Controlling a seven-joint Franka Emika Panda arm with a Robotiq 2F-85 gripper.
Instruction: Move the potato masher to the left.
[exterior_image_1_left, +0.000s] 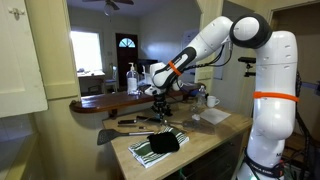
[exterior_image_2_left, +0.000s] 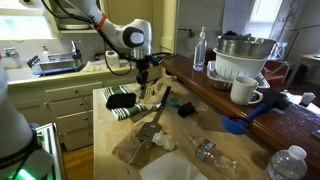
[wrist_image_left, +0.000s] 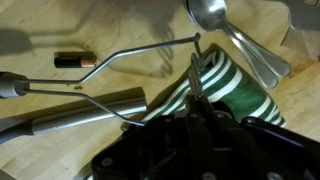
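My gripper needs to release the potato masher so that its wires are around the small dark cylinder on the wooden counter (exterior_image_1_left: 145, 120) (wrist_image_left: 73, 61).
The potato masher (wrist_image_left: 100, 108) has a black handle and a bent wire head (wrist_image_left: 150, 48). It is held above the wooden counter beside a green and white striped towel (wrist_image_left: 232, 88). My gripper (wrist_image_left: 197, 62) is down over it, with its fingers closed together on the wire at the head's end. In both exterior views the gripper (exterior_image_1_left: 160, 104) (exterior_image_2_left: 143, 77) hangs low over the counter, at the masher (exterior_image_1_left: 141, 122) (exterior_image_2_left: 152, 98) and next to the towel (exterior_image_1_left: 152, 152) (exterior_image_2_left: 124, 101).
Spoons (wrist_image_left: 214, 14) lie just past the towel, and a small dark cylinder (wrist_image_left: 72, 60) lies on the wood. A black object (exterior_image_1_left: 166, 143) sits on the towel. A mug (exterior_image_2_left: 243, 92), a metal bowl (exterior_image_2_left: 246, 47) and a bottle (exterior_image_2_left: 200, 48) stand on the raised wooden ledge.
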